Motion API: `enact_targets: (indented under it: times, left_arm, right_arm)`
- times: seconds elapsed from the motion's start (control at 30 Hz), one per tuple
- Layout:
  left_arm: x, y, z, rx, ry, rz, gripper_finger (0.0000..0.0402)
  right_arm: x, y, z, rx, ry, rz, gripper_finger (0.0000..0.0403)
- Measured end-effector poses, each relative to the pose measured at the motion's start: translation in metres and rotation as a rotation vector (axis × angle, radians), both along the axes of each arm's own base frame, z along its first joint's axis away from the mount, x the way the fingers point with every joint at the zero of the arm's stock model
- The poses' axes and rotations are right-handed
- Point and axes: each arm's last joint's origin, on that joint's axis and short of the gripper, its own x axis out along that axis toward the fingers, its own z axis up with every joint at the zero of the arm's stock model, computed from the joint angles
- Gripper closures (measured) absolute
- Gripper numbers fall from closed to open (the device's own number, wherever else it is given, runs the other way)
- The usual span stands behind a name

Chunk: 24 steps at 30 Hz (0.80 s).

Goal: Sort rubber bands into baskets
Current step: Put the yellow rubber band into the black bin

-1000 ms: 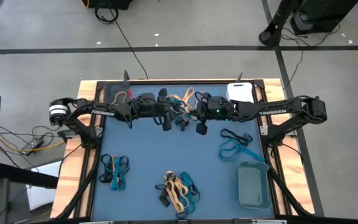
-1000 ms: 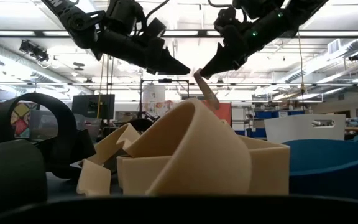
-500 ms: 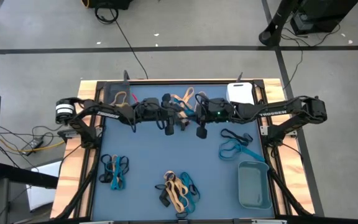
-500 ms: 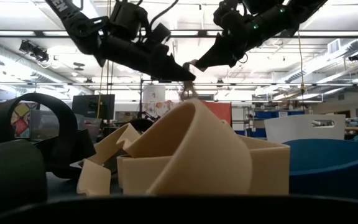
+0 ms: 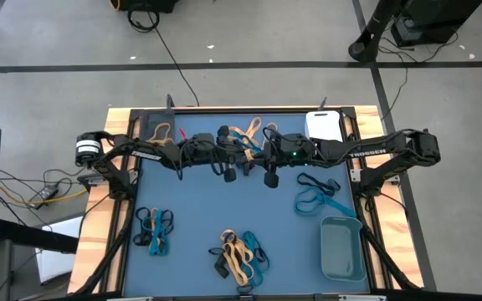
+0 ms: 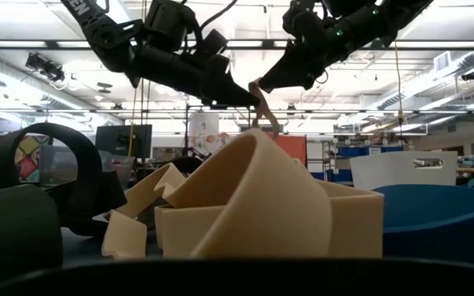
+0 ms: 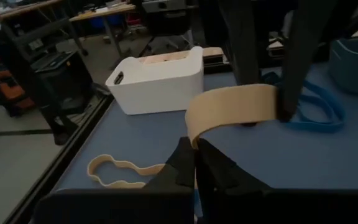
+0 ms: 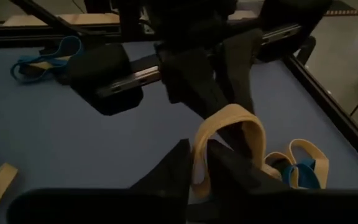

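Observation:
I will drop the slack tan rubber band from my left gripper inside the dark basket (image 5: 161, 140) at the table's far corner.
A tan rubber band (image 7: 235, 109) hangs in the air over the far middle of the table, stretched between both grippers. My left gripper (image 7: 194, 146) comes from the table's left and is shut on one end. My right gripper (image 8: 199, 155) comes from the right with the other end between its fingers. Seen from above, the two tips (image 5: 233, 159) (image 5: 262, 159) nearly meet. The white basket (image 5: 323, 125) stands at the far right, the grey-teal basket (image 5: 341, 248) at the near right, and the dark basket (image 5: 145, 125) at the far left. My left gripper pinches one end of the band's loop (image 7: 191, 132) between its two fingertips. The fingers lie almost level, coming from the table's left. The band is clear of the table and curves away toward the other gripper. My right gripper has the band's other end (image 8: 197, 167) between its two fingers, which slant down from the table's right. The loop arches up from them (image 8: 232, 118) toward the left gripper and touches nothing below.
Loose rubber bands lie in heaps at the near left (image 5: 153, 227), the near middle (image 5: 239, 255), the right (image 5: 316, 194) and the far middle (image 5: 245, 132). Tan and blue bands lie together on the blue mat below the grippers.
My left gripper has moved a little toward my right gripper and shut on the free end of the tan band. The band hung from my right gripper alone; now it spans both. My right gripper has stayed in place.

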Motion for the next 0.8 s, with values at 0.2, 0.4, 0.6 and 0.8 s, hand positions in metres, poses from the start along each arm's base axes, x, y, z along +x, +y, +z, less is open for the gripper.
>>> enact_targets:
  times: [0.2, 0.4, 0.6, 0.8]
  left_arm:
    - [-0.009, 0.004, 0.008, 0.016, 0.046, 0.106, 0.0399]
    - [-0.033, 0.010, 0.033, 0.004, 0.080, 0.221, 0.0400]
    - [-0.062, 0.018, 0.046, -0.042, 0.165, 0.343, 0.0399]
    - [-0.087, 0.031, 0.051, -0.092, 0.229, 0.503, 0.0397]
  right_arm:
    - [-0.006, -0.006, -0.012, -0.073, 0.017, -0.228, 0.0293]
    - [-0.030, -0.021, -0.054, -0.066, 0.050, -0.402, 0.0271]
    - [-0.046, -0.033, -0.076, 0.027, 0.038, -0.420, 0.0278]
    - [-0.057, -0.047, -0.085, 0.070, 0.055, -0.508, 0.0293]
